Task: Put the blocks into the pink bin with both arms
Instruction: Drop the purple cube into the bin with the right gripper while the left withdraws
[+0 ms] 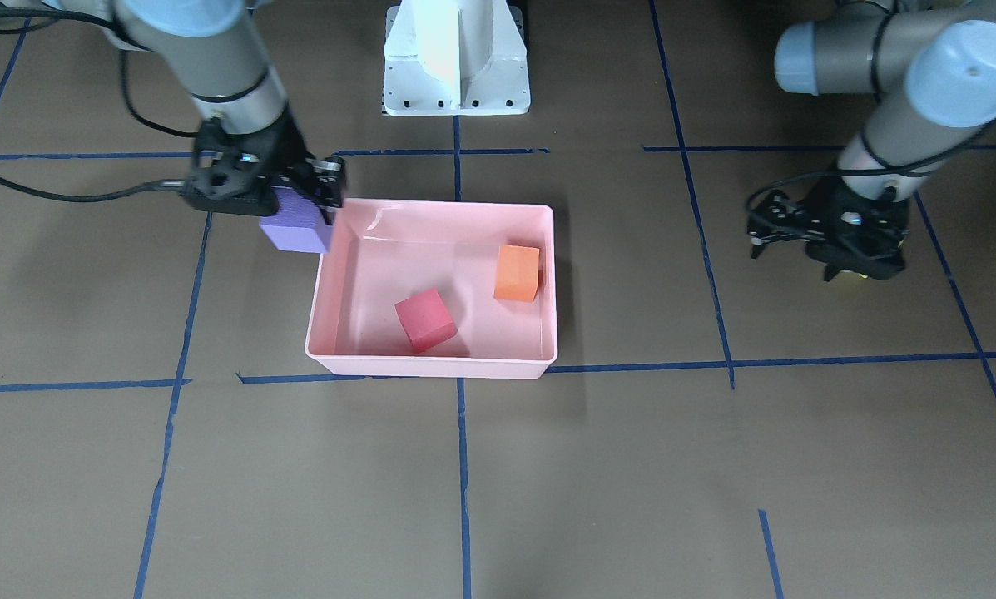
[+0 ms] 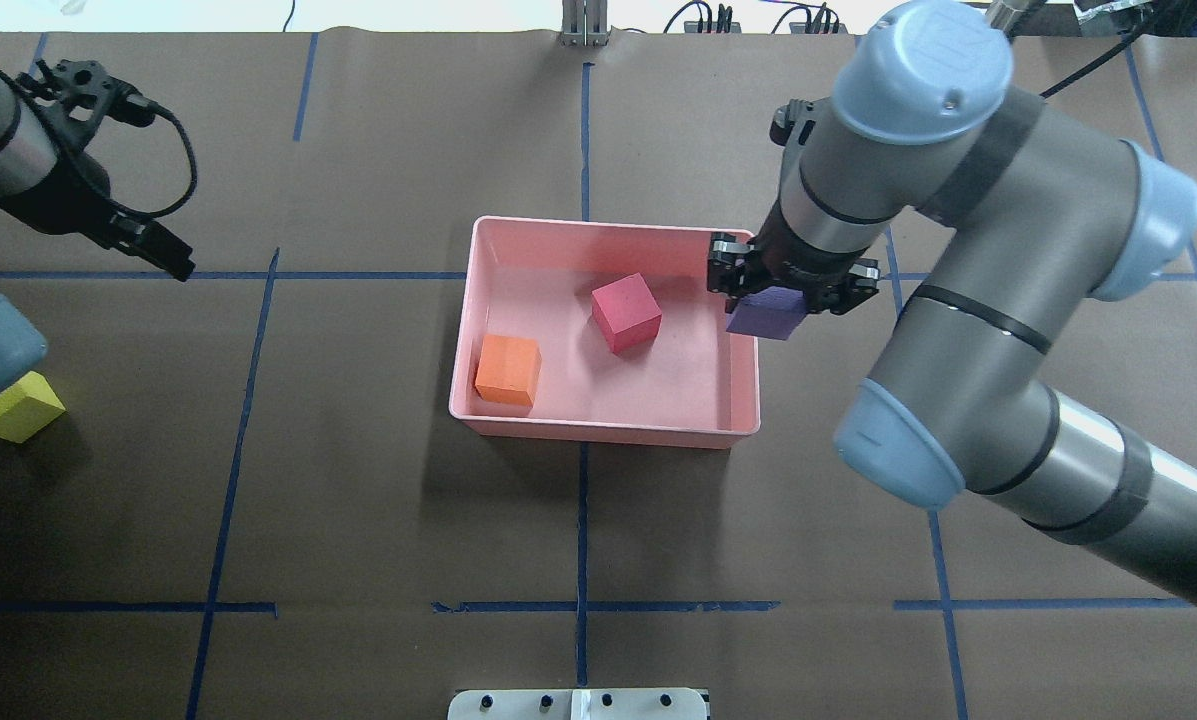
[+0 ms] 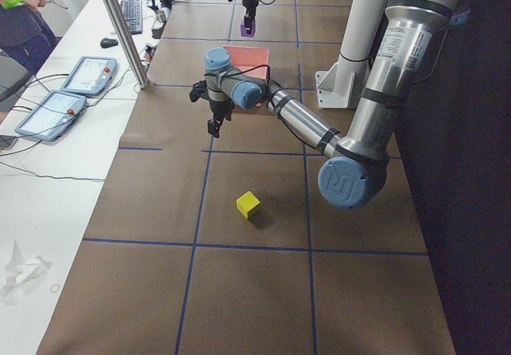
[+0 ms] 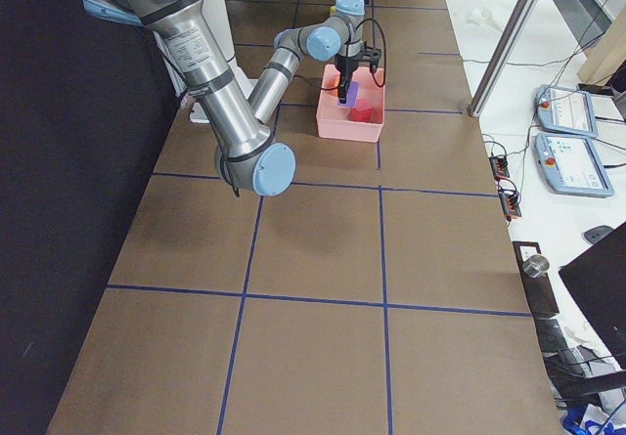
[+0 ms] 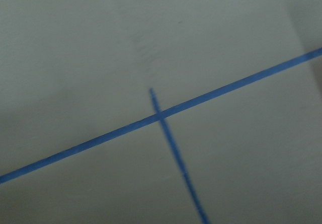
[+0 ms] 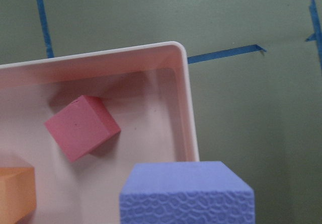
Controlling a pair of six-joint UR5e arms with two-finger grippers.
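Next, I'll close my left gripper on the half-hidden yellow-green block behind my left arm, on the block's sides (image 1: pixel 850 274).
The pink bin (image 2: pixel 598 432) sits mid-table and holds the red block (image 2: pixel 626 313) and the orange block (image 2: pixel 508 369). My right gripper (image 2: pixel 784 292) is shut on the purple block (image 2: pixel 766 316) and holds it in the air above the bin's right wall. In the right wrist view the purple block (image 6: pixel 186 194) straddles that rim. The yellow-green block (image 2: pixel 15 407) lies on the table at the far left, partly behind my left arm. My left gripper (image 2: pixel 180 266) hangs above the table, apart from that block and empty. It is open.
The white pedestal base (image 1: pixel 456 58) stands behind the bin on the robot's side. Blue tape lines (image 5: pixel 161 116) cross the brown table cover. A side desk with tablets (image 3: pixel 88 74) and a person (image 3: pixel 20 12) lies along the table's edge opposite the white pedestal base.
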